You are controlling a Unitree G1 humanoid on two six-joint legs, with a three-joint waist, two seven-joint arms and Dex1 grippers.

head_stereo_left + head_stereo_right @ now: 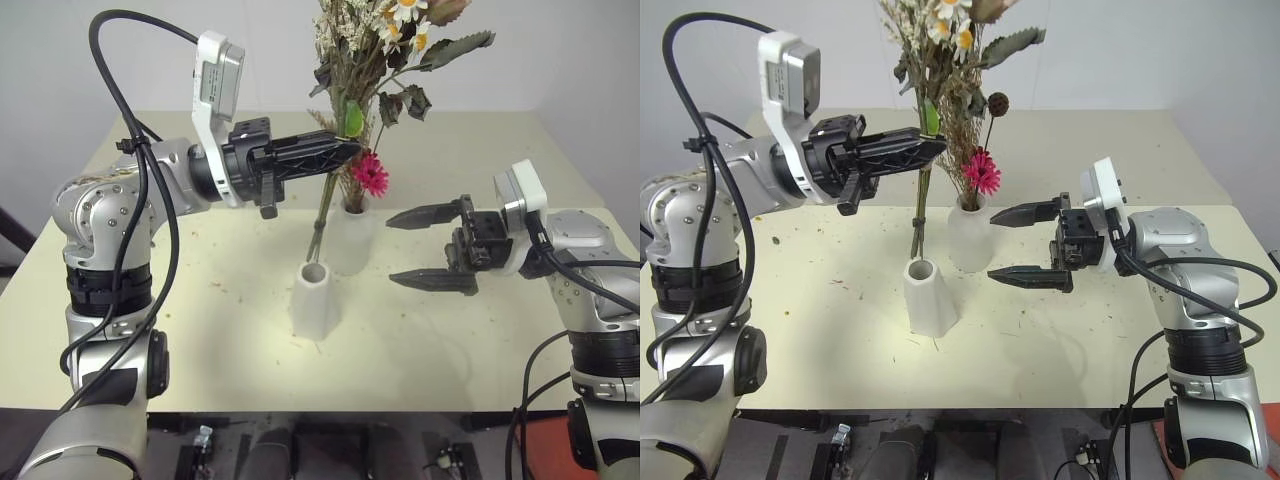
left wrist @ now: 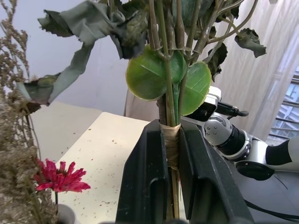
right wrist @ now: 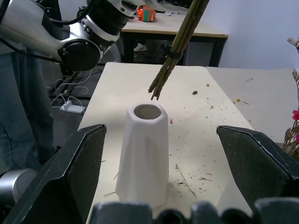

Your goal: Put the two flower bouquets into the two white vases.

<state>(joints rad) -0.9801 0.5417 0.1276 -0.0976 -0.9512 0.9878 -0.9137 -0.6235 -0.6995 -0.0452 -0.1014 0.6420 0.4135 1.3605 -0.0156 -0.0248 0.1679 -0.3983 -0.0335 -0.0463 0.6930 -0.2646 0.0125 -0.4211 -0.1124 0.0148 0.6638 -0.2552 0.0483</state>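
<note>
My left gripper has the leafy bouquet. It will let go of it with its stems in the opening of the tapered white vase (image 1: 314, 273).
My left gripper (image 1: 345, 150) is shut on the taped stems of a leafy bouquet (image 1: 328, 200), holding it upright over the table. In the left wrist view its black fingers (image 2: 145, 177) pinch the stems just below two round green leaves (image 2: 159, 74). The stem ends (image 3: 156, 91) hang just above and behind the mouth of the tapered white vase (image 1: 316, 300). Behind it, the rounded white vase (image 1: 350, 240) holds tan grasses with a magenta daisy (image 1: 371, 175). My right gripper (image 1: 432, 248) stands open, level, to the right of both vases, holding nothing.
Dried flower bits litter the cream table (image 1: 200, 300). Its front edge (image 1: 330, 410) lies close below the tapered vase. In the right wrist view a second table (image 3: 173, 28) stands beyond the far end, with cables on the floor (image 3: 70, 100).
</note>
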